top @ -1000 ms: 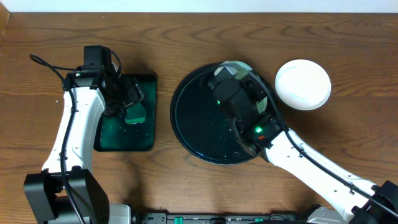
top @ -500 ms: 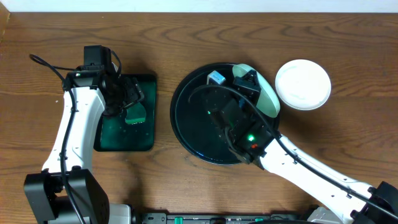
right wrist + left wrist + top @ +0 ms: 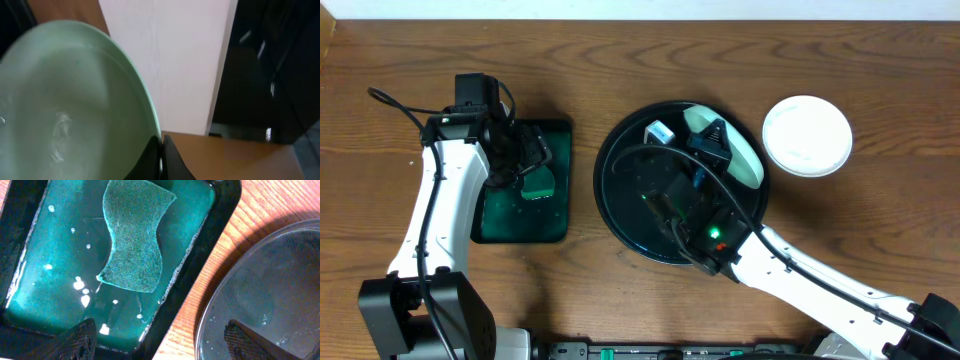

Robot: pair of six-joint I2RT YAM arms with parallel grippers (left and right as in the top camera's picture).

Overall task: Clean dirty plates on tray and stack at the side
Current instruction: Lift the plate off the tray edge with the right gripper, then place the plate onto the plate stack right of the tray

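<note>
My right gripper needs to set the pale-mint plate down on top of the white plate (image 3: 802,131) beside the black tray. The pale-mint plate is still tilted over the tray.
The glossy black tray (image 3: 620,190) lies mid-table. My right gripper (image 3: 715,140) is shut on the rim of a pale-mint plate (image 3: 742,157) and holds it tilted over the tray's far right part. In the right wrist view the plate (image 3: 75,100) fills the left side, and the fingers (image 3: 161,155) pinch its edge. A white plate (image 3: 807,135) rests on the table to the right of the tray. My left gripper (image 3: 525,155) is open and empty, hovering over the dark green tray.
The rectangular dark green tray (image 3: 490,215) holds wet film and a green sponge (image 3: 132,240), also seen from overhead (image 3: 537,182). The black tray's rim (image 3: 210,310) lies close to its right. The right arm crosses the black tray's front.
My right wrist has swung toward the front left over the black tray, tilting the plate up so more of its face shows. The left arm has not moved.
</note>
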